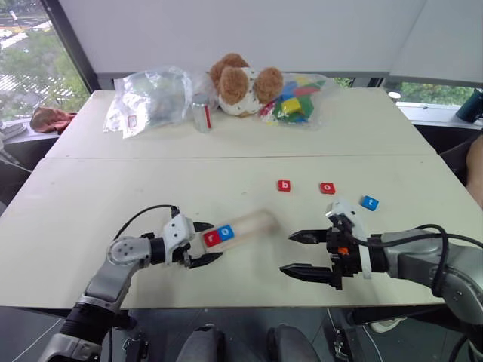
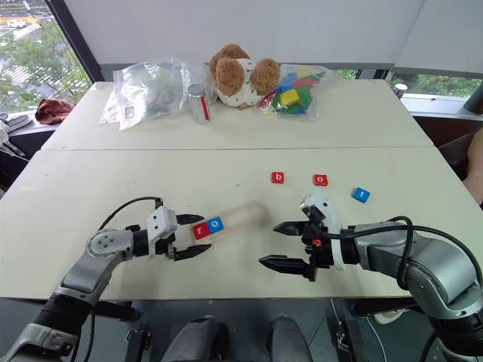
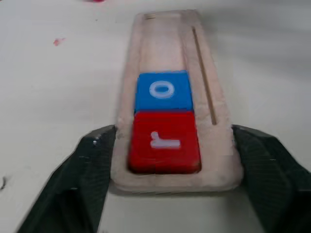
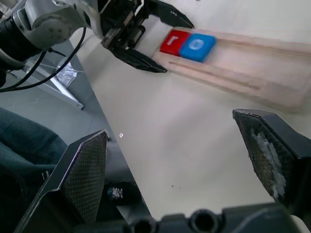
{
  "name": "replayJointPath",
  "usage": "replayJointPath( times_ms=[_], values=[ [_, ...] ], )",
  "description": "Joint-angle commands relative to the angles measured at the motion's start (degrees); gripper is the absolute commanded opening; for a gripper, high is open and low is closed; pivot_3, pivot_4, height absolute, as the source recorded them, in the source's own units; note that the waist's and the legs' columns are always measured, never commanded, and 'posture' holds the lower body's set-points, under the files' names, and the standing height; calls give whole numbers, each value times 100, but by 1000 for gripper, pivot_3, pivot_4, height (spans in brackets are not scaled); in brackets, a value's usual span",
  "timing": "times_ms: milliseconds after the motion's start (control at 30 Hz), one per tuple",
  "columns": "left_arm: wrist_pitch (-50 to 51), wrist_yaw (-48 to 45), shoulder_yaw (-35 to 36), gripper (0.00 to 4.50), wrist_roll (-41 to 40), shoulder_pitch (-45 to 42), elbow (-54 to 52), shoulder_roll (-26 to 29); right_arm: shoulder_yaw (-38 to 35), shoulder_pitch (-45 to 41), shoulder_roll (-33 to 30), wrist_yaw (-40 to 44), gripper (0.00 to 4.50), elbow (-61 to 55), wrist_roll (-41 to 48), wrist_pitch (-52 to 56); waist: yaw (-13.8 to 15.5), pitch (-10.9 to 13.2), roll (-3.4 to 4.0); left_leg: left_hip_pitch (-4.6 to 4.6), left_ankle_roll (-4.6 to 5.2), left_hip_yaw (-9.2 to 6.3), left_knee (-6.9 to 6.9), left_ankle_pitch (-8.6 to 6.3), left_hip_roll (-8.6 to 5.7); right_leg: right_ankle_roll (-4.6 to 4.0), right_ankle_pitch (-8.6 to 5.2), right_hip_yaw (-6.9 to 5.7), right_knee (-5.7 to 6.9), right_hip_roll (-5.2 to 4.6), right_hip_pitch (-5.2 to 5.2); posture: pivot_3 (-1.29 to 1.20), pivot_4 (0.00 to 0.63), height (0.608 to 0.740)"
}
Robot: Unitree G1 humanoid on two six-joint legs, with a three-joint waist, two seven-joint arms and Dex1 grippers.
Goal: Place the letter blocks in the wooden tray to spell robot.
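Next, I close my right gripper on the opposite sides [image 1: 284,185] of the red "b" block, as "b" follows the tray's "r" and "o".
The wooden tray [image 1: 249,225] lies slantwise on the table near the front, with a red "r" block [image 3: 164,141] and a blue "o" block [image 3: 163,91] side by side at its near end. My left gripper [image 1: 216,241] is shut on that end, one finger against each long side. Three loose letter blocks lie further back to the right: a red "b" [image 1: 284,185], a red "o" [image 1: 327,188] and a blue "t" [image 1: 369,202]. My right gripper [image 1: 287,253] hovers open just right of the tray, pointing at it, with nothing between its fingers.
Along the back of the table sit a clear plastic bag [image 1: 151,98], a metal can [image 1: 201,115], a teddy bear [image 1: 241,83] and a bag of multicoloured toy blocks [image 1: 298,102]. A red cloth [image 1: 49,118] lies off the table at the left.
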Motion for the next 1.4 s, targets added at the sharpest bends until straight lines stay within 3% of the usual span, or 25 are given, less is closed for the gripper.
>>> replayJointPath(
  times_ms=[33, 133, 300, 433, 633, 1033, 1100, 1133, 1267, 1400],
  values=[
    [262, 58, -73, 3099, 168, -66, 88, 61, -162, 2, -35, -19, 4500, -95, -1, -94, -5, 0, 0, 1, 0, 0, 0, 0, 0, 0, 0, 0, 0, 0, 1, 0, 150, 740],
    [462, -195, -17, 3099, 83, -277, -110, 325, -281, 116, -35, -67, 4500, -33, -32, -127, -15, 1, -1, 1, 0, -3, 0, 0, 1, 0, 0, -3, 1, 0, 0, 0, 150, 740],
    [321, -946, -294, 3099, 47, -1414, 324, 344, -488, 375, -107, -63, 4500, 263, -343, -375, -6, 2, -3, -7, 1, -6, -1, 0, -1, 0, 0, -10, 0, 1, -4, 0, 150, 740],
    [-234, -1521, -606, 3099, 221, -2389, 1349, -28, -748, 554, -148, -57, 4500, 403, -511, -514, -11, 2, -3, -11, 4, -6, -1, -2, -3, 1, 1, -14, -2, 3, -8, 0, 150, 740],
    [-1110, -1863, -813, 3099, 537, -3105, 2875, -596, -1104, 896, -58, -244, 4500, 221, -581, -526, -29, 3, -6, -17, 6, 1, -1, -1, -3, 3, 0, -14, 3, 17, -21, 0, 150, 740],
    [-1874, -1725, -763, 3099, 804, -3018, 3987, -1016, -1251, 1063, 75, -561, 4500, 0, -539, -519, -13, 8, -14, -16, 9, 3, 8, -1, -3, 6, 1, -13, 6, 20, -14, 0, 150, 740],
    [-1879, -1760, -739, 4173, 765, -2985, 4036, -1037, -1183, 997, 79, -553, 4500, 56, -567, -537, -14, 7, -14, -15, 9, 2, 8, -1, -3, 6, 1, -13, 6, 20, -14, 0, 150, 740],
    [-1887, -1758, -731, 4459, 762, -2967, 4038, -1045, -1163, 977, 78, -543, 4500, 78, -577, -545, -16, 7, -14, -14, 8, 2, 8, -1, -3, 6, 1, -13, 7, 20, -14, 0, 150, 740],
    [-1972, -1692, -651, 4459, 741, -2836, 3900, -1059, -1059, 835, 124, -574, 4500, 221, -693, -622, -17, 7, -14, -12, 9, 2, 7, -2, -3, 6, 1, -13, 8, 21, -13, 0, 150, 740],
    [-1559, -1931, -528, 4459, 561, -2471, 2985, -657, -1007, 295, 618, -1043, 4500, 538, -815, -766, -51, 6, -16, -10, 9, 3, 8, -2, -3, 6, 1, -10, 10, 20, -12, 0, 150, 740]
  ],
)
